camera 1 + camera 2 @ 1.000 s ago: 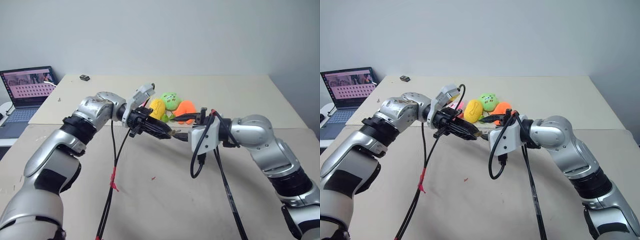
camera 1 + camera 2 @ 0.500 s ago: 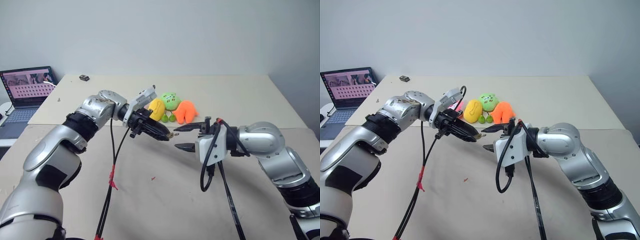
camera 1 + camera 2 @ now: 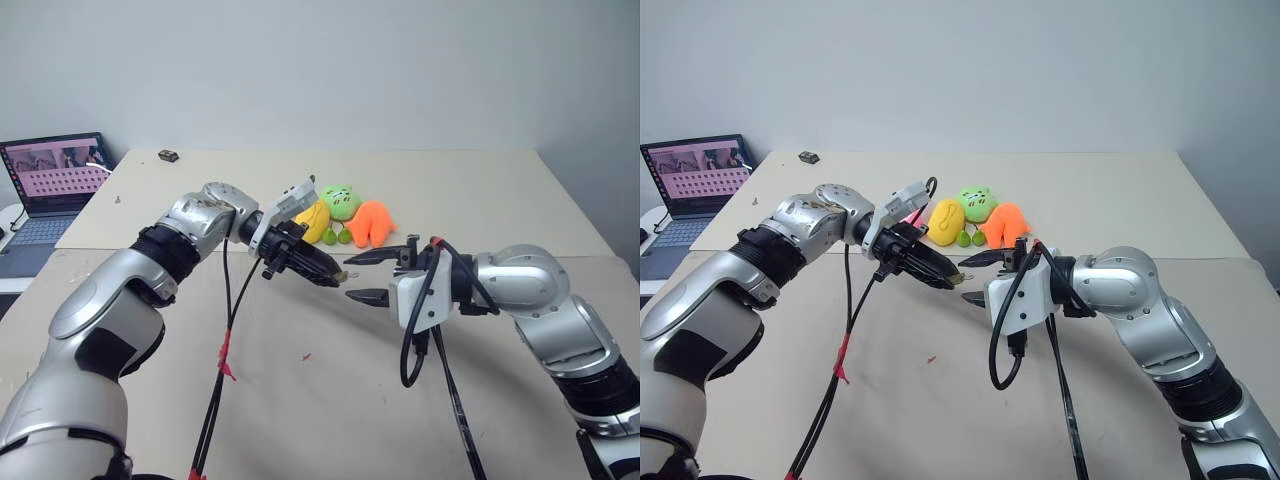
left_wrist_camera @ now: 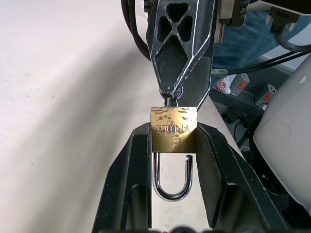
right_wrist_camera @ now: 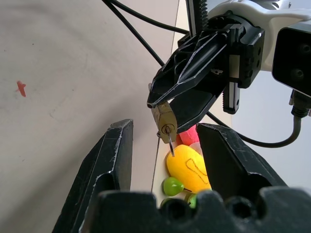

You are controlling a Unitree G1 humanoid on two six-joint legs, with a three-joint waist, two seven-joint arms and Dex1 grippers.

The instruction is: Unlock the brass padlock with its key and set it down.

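Note:
The shackle points back, so my right gripper should take the padlock's key end point(image 4: 173, 114) before my left gripper, with the shackle between its fingers, lets go and moves away.
The brass padlock point(image 4: 173, 127) is clamped between the fingers of my left gripper point(image 3: 338, 277), held above the table. Its silvery shackle point(image 4: 171, 187) points back toward the wrist, and one leg's end appears just free of the body. The key point(image 5: 170, 143) sticks out of the keyhole with nothing holding it. My right gripper point(image 3: 350, 278) faces the padlock from the right. It is open, with one finger above and one below the key's line, a short way off and touching neither key nor padlock.
Behind the grippers lie yellow point(image 3: 315, 218), green point(image 3: 341, 200) and orange point(image 3: 370, 222) plush toys and small green balls point(image 3: 330, 236). A laptop point(image 3: 55, 180) stands at the far left and a small dark object point(image 3: 169, 155) at the back. Black cables point(image 3: 225, 340) hang from both wrists.
My right gripper has drawn back to the right, away from the padlock, leaving the key in the lock. The left gripper has kept its place and its hold.

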